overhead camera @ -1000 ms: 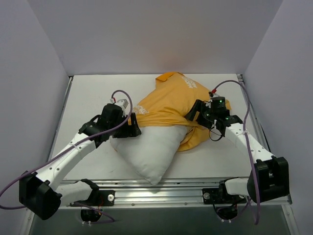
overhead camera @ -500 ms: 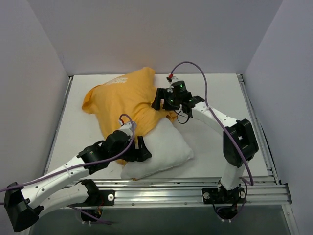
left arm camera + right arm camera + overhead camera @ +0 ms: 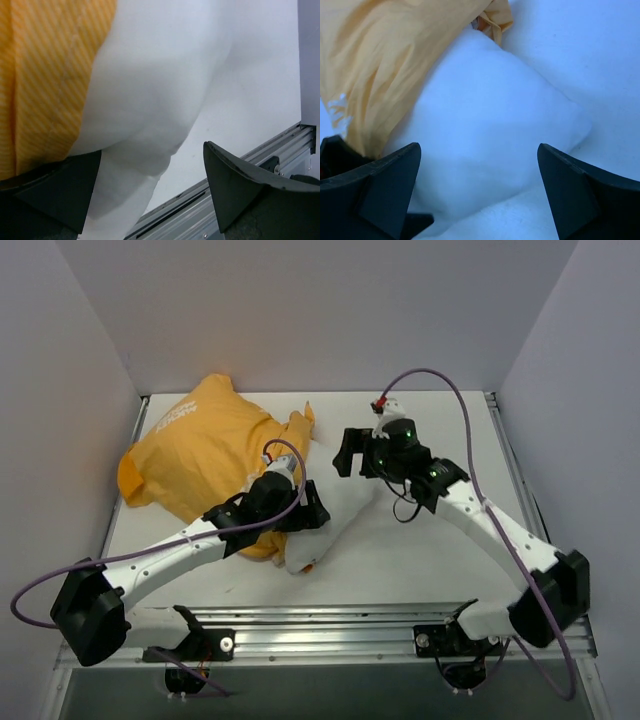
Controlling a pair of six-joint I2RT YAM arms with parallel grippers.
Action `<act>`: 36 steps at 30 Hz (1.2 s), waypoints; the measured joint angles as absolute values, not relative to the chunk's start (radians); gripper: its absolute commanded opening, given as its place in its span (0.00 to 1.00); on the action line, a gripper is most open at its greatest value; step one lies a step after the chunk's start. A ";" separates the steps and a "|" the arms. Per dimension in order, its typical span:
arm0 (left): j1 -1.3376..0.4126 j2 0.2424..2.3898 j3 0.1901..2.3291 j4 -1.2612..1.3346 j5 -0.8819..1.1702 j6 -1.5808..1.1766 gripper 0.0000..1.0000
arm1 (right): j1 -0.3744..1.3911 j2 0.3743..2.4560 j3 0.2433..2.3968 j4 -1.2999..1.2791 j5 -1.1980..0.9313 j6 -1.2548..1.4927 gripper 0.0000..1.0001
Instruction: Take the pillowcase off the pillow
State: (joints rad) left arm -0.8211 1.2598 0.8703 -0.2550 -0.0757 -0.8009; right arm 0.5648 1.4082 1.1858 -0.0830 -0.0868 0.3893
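Note:
The robot's right gripper will close on the white pillow's near edge (image 3: 337,527) (image 3: 454,218), slightly behind the pillow's front tip and next to the left gripper's fingers.
The orange-yellow pillowcase (image 3: 190,450) with white lettering lies bunched at the back left and still covers most of the pillow. The white pillow (image 3: 338,502) sticks out of it toward the table's middle and front. My left gripper (image 3: 303,514) is open over the exposed pillow end. In the left wrist view the pillow (image 3: 150,100) fills only the left part of the gap and rests against one finger (image 3: 55,192), with the pillowcase (image 3: 45,80) at the left. My right gripper (image 3: 346,452) is open and empty just above the pillow's back corner. In the right wrist view the pillow (image 3: 490,125) is below and the pillowcase (image 3: 385,65) at upper left.
The white table (image 3: 420,560) is walled on three sides. A metal rail (image 3: 330,625) runs along the near edge, close to the pillow's front tip; it also shows in the left wrist view (image 3: 190,210). Purple cables (image 3: 440,380) loop off both arms.
The pillowcase and pillow have shifted left. My right gripper has come off the fabric and risen. My left gripper has moved across onto the exposed pillow end.

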 measured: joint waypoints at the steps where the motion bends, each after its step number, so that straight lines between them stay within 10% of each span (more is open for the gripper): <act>1: -0.818 1.284 0.893 -0.245 -0.075 -0.798 0.94 | 0.569 1.350 1.157 -0.089 -0.076 0.392 0.98; 12: -0.819 1.153 1.039 -0.390 -0.236 -0.771 0.97 | 0.583 1.004 0.829 -0.053 -0.116 0.482 1.00; 32: -0.819 0.911 0.710 -0.538 -0.257 -0.831 0.93 | 0.693 1.345 0.589 0.514 -0.326 0.731 0.99; 36: -0.819 0.912 0.710 -0.496 -0.250 -0.830 0.92 | 0.701 1.389 0.589 0.542 -0.321 0.736 0.72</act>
